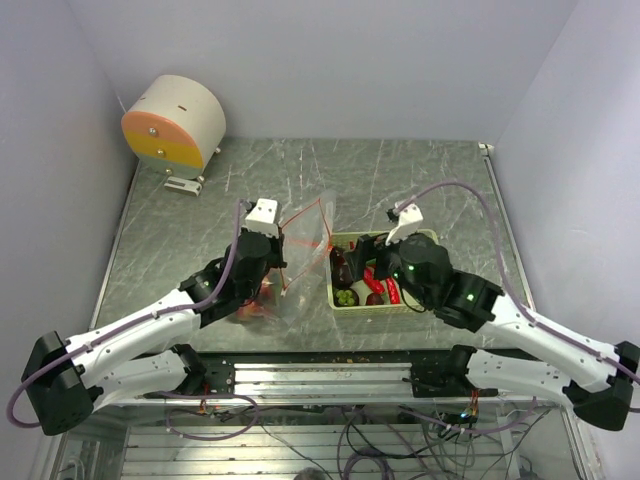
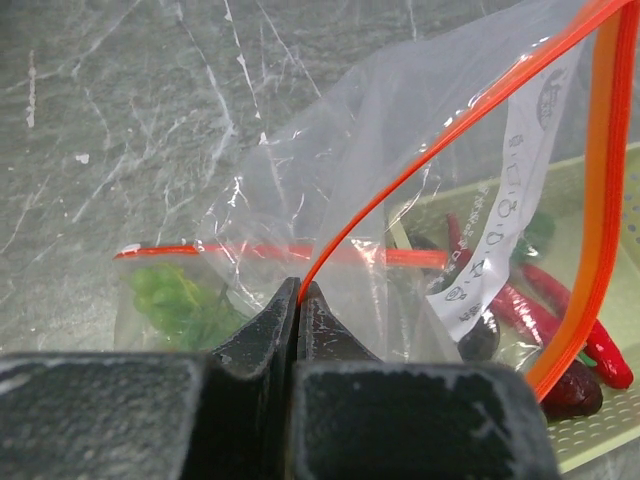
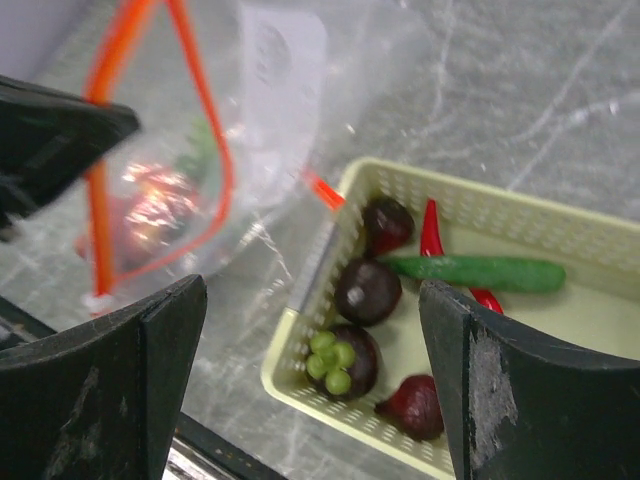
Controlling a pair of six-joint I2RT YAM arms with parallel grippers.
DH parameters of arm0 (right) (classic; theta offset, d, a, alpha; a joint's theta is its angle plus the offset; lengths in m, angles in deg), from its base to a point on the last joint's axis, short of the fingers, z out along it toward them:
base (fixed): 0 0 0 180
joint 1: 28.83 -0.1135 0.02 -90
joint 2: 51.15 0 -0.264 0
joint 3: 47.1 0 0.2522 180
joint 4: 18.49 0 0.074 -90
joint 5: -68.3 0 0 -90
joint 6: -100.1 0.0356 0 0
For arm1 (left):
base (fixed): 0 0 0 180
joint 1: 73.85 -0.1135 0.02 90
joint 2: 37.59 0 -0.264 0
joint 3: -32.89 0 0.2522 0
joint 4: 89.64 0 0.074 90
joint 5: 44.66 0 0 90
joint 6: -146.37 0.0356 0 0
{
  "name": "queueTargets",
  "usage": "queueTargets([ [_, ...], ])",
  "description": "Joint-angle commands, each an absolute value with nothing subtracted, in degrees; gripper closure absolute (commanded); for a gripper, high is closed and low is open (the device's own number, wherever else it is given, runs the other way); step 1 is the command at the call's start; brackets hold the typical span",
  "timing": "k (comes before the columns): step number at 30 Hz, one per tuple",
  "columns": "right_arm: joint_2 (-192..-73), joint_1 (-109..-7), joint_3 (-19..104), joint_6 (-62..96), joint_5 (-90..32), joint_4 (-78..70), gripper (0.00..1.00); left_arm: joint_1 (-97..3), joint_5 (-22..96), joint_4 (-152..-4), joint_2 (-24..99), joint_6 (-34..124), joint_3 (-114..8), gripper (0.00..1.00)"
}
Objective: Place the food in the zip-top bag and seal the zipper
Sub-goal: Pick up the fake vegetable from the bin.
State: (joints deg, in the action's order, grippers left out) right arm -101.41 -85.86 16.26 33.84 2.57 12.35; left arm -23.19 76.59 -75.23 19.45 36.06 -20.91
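Observation:
The robot's right gripper should next close on the middle of the green cluster (image 1: 346, 297) (image 3: 331, 360), on top of the dark purple piece in the basket's near corner.
The clear zip-top bag (image 1: 305, 250) stands open at the table's middle, left of the pale green basket (image 1: 380, 310). My left gripper (image 2: 299, 290) is shut on the bag's mouth edge, pinching the orange-red zipper (image 2: 450, 130). Green food (image 2: 175, 295) and a red piece (image 3: 155, 205) lie inside the bag (image 3: 160, 190). My right gripper (image 3: 312, 292) hangs open and holds nothing, above the basket's (image 3: 560, 220) left end. In the basket lie dark purple pieces (image 3: 367, 290), one with a green cluster (image 3: 331, 360) on it, a red chili (image 3: 431, 228) and a long green piece (image 3: 480, 272).
A round cream and orange device (image 1: 175, 125) sits at the back left corner. White walls close the table on the left, back and right. The metal rail (image 1: 320, 375) with both arm bases runs along the near edge.

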Motion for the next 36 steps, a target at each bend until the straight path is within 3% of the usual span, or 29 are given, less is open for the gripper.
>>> queueTargets([
  [1,-107.0,-84.5,15.3,39.1,6.8,20.6,0.13,-23.5,78.6,-76.3,17.8,37.1,-23.7,0.93],
  [5,-112.2,-81.1,13.8,40.2,1.0,17.6,0.13,-23.6,77.4,-76.8,17.5,36.7,-23.2,0.93],
  [15,-121.2,-79.1,8.5,40.7,-14.5,10.1,0.26,-23.6,76.6,-77.6,17.7,36.7,-22.2,0.93],
  [22,-124.3,-79.0,7.2,41.0,-15.9,10.8,0.32,-23.5,76.6,-77.6,17.4,36.4,-21.7,0.93],
  [28,-127.8,-78.8,7.8,40.3,-16.2,12.7,0.45,-23.6,76.6,-77.7,17.1,36.3,-21.7,0.93],
  [33,-130.4,-78.6,7.6,39.8,-17.5,13.0,0.46,-23.6,77.2,-77.4,17.3,36.6,-21.7,0.93],
  [36,-130.7,-78.4,8.1,39.8,-16.2,13.4,0.63,-23.6,77.3,-77.7,17.2,36.5,-21.6,0.93],
])
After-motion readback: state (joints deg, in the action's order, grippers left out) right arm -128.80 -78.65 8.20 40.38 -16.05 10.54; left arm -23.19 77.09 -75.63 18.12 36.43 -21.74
